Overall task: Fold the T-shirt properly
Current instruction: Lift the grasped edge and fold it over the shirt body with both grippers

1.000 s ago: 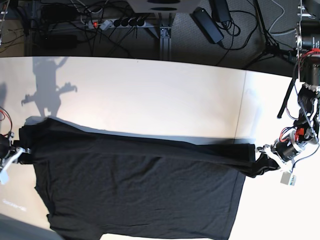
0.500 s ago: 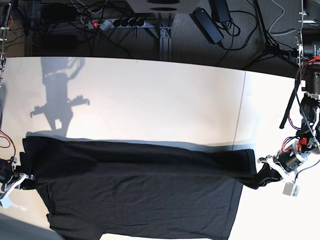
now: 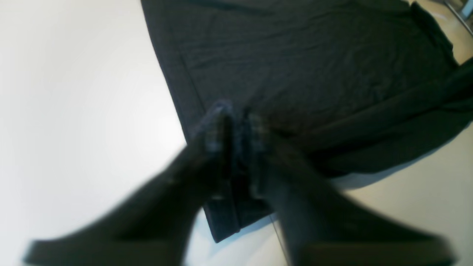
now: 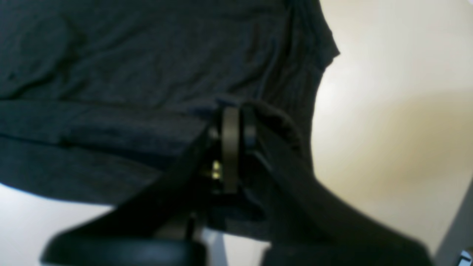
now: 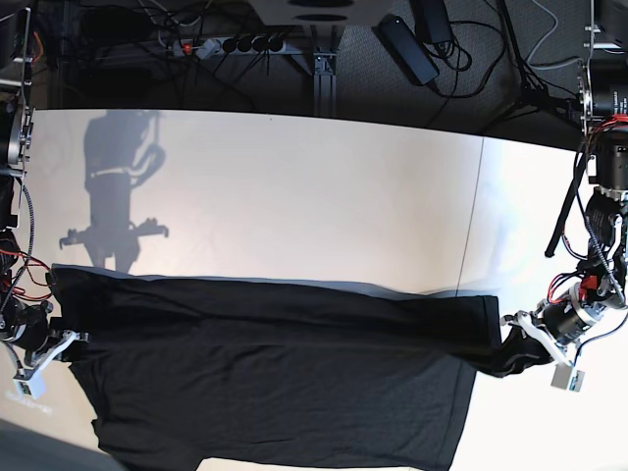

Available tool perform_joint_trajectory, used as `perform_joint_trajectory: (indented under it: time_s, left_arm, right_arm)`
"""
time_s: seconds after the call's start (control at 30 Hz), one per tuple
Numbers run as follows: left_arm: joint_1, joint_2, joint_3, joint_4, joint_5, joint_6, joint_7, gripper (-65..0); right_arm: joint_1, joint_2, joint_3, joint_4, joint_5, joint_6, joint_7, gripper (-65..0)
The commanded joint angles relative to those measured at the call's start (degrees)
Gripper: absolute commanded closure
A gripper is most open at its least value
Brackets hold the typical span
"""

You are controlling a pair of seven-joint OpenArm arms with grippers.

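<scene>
The T-shirt lies toward the far edge of the table. My left gripper needs to grab the folded T-shirt's end [image 5: 476, 312] and help my right gripper pull the T-shirt inward.
The black T-shirt [image 5: 275, 373] lies stretched across the far half of the pale table [image 5: 294, 196], its near edge doubled over in a straight band, and no print shows. My left gripper [image 5: 523, 345], at the base view's right, is shut on a corner of the shirt. In the left wrist view that gripper [image 3: 236, 125] pinches the fabric [image 3: 314, 55]. My right gripper [image 5: 57, 343], at the base view's left, is shut on the other end. In the right wrist view it [image 4: 236, 122] clamps bunched cloth [image 4: 129, 55].
A power strip [image 5: 231, 44], cables and a black adapter [image 5: 407, 44] lie on the floor beyond the table's near edge. A seam [image 5: 478, 216] crosses the table on the right. The arm's shadow [image 5: 113, 186] falls at the far left. The shirt runs off the base view's bottom edge.
Both grippers have moved toward the far edge while holding the shirt. The shirt's near edge has become farther from my base and straighter, and more bare table shows between it and my base.
</scene>
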Motion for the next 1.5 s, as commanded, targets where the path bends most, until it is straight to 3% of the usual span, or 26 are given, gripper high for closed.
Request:
perform_joint_trajectory:
  time_s: [0.0,0.1,0.2,0.3,0.37,0.47,0.67,0.7,0.73,0.8,0.97,1.27,1.4,1.47]
  left_arm:
    - [-1.7,-0.4,-0.4,0.7,-0.8,-0.7,-1.4,-23.1]
    - [-2.4,0.7,-0.4,0.7,1.0,-0.7,-1.4,-35.7]
    - [-3.5,1.4,-0.4,0.7,1.3,0.6,-1.4,-37.4]
    - [-5.1,1.7,-0.4,0.7,1.3,1.1,-1.4,-37.4]
    - [-6.0,1.7,-0.4,0.7,1.2,1.2,-1.4,-37.4]
    - [-7.0,1.7,-0.4,0.7,1.1,1.3,-1.4,-35.4]
    - [-7.1,3.8,-0.4,0.7,2.0,1.1,2.9,-6.2]
    - [-7.1,4.5,-0.4,0.7,3.2,1.2,2.9,-1.8]
    - [-7.1,5.2,-0.4,0.7,4.8,1.4,2.8,0.0]
    - [-7.1,6.5,-0.4,0.7,7.7,4.4,3.0,0.0]
    - [-7.1,9.0,-0.4,-3.9,13.8,10.6,3.3,0.0]
    - [-7.1,11.8,-0.4,-13.8,20.2,13.2,4.9,0.0]
    - [-6.9,12.2,-0.4,-14.0,21.8,12.5,4.2,0.0]
    - [-6.6,12.2,-0.4,-13.8,21.8,9.2,2.6,0.0]
  right_arm:
    - [1.8,1.0,0.6,0.4,0.0,4.2,2.6,0.0]
    - [1.8,0.8,0.6,0.1,-0.1,4.2,5.0,0.0]
    - [1.9,0.8,0.6,0.1,-0.5,3.9,6.2,-0.6]
    - [1.8,0.8,0.6,0.1,-0.3,3.8,6.2,-23.9]
    - [1.9,0.8,0.9,0.4,0.4,3.8,6.2,-35.6]
    - [1.9,0.8,3.5,0.9,3.4,3.8,6.1,-41.2]
    - [1.8,0.3,9.9,0.9,6.2,4.0,4.4,-40.0]
    - [1.8,-0.1,10.0,0.8,5.6,4.0,4.3,-34.7]
    - [1.8,-0.7,10.0,0.5,4.5,4.0,4.1,-25.1]
    - [1.5,-1.9,10.0,-0.2,3.0,3.9,2.6,0.0]
    - [-0.3,-4.5,10.0,-3.3,-1.2,3.8,2.3,0.0]
    - [-2.9,-6.1,10.0,-12.2,-9.4,3.8,5.5,0.0]
    - [-5.1,-6.0,10.0,-13.2,-9.9,3.8,6.2,0.0]
    - [-6.2,-6.0,10.0,-13.0,-9.8,3.8,6.3,0.0]
